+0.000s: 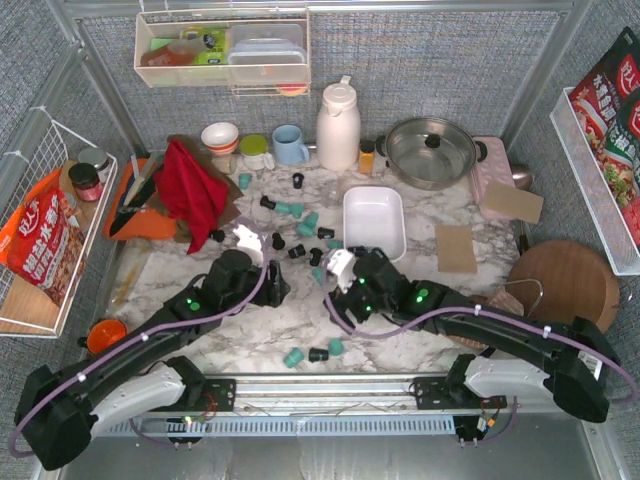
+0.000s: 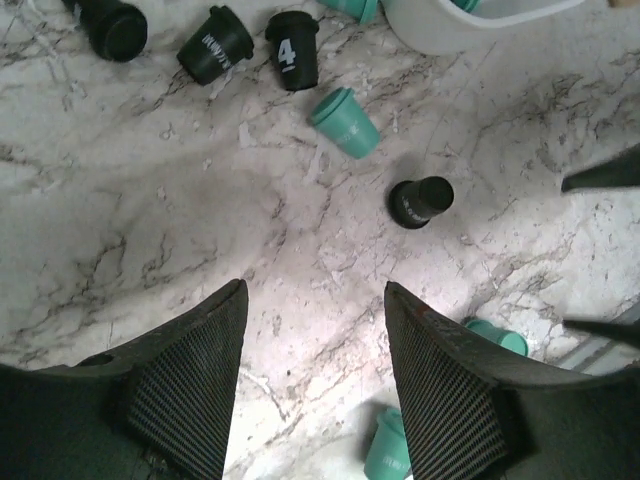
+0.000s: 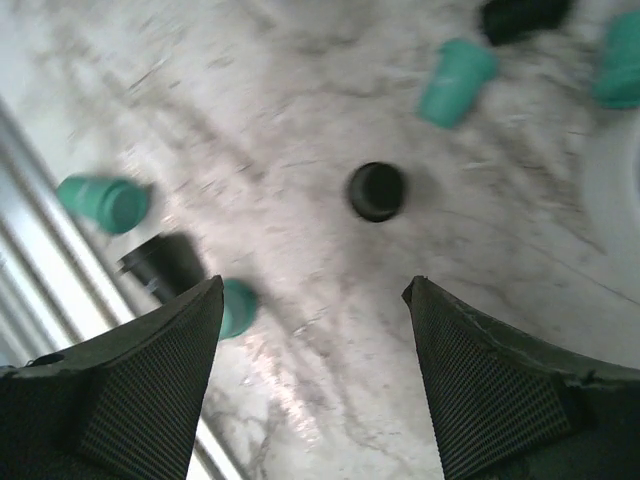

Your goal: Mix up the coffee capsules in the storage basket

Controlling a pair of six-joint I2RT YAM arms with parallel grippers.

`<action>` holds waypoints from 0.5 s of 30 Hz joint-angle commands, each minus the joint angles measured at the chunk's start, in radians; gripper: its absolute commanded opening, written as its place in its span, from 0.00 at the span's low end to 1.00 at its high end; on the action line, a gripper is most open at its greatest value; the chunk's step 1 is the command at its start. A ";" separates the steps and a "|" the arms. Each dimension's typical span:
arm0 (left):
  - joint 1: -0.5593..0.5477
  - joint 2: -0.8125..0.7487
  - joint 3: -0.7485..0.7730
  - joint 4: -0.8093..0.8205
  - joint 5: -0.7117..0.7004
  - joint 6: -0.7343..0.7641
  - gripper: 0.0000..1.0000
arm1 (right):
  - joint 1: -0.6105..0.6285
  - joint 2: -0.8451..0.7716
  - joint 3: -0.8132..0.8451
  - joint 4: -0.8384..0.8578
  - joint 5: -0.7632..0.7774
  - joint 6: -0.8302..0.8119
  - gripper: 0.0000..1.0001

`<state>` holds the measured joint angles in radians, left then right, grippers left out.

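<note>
The robot's right gripper needs to close on the sides of the teal capsule (image 1: 335, 346) (image 3: 236, 307) that is nearest the storage basket among those by the front rail.
The white storage basket (image 1: 374, 222) lies right of the table's middle, and there is a teal capsule inside. Teal and black coffee capsules (image 1: 297, 230) lie scattered on the marble to its left, and three more (image 1: 318, 353) lie near the front rail. My left gripper (image 1: 272, 284) is open and empty above bare marble; its wrist view (image 2: 315, 290) shows a black capsule (image 2: 420, 200), a teal one (image 2: 345, 122) and the basket's corner (image 2: 440, 28) ahead. My right gripper (image 1: 340, 300) is open and empty (image 3: 315, 285), with an upright black capsule (image 3: 377, 190) just ahead of it.
At the back stand a white jug (image 1: 338, 125), a steel pot (image 1: 430, 150), a blue mug (image 1: 290, 145), a small orange-capped jar (image 1: 367, 157) and a red cloth (image 1: 190, 190). A round wooden board (image 1: 565, 280) lies right. A metal rail (image 1: 330, 385) bounds the front.
</note>
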<state>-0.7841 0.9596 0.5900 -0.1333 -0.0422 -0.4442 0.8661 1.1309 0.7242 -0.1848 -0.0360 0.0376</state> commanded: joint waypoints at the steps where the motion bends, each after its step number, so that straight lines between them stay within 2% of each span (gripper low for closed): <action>1: -0.001 -0.074 -0.019 -0.078 -0.034 -0.060 0.66 | 0.104 0.021 0.003 -0.053 -0.046 -0.041 0.79; 7: -0.001 -0.115 -0.021 -0.095 -0.054 -0.068 0.67 | 0.199 0.075 0.011 -0.106 0.007 -0.038 0.74; 15: -0.001 -0.120 -0.027 -0.087 -0.045 -0.078 0.68 | 0.248 0.150 0.011 -0.133 0.033 -0.042 0.70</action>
<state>-0.7849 0.8440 0.5663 -0.2150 -0.0834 -0.5133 1.0969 1.2583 0.7273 -0.2993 -0.0257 0.0021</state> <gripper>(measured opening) 0.678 0.706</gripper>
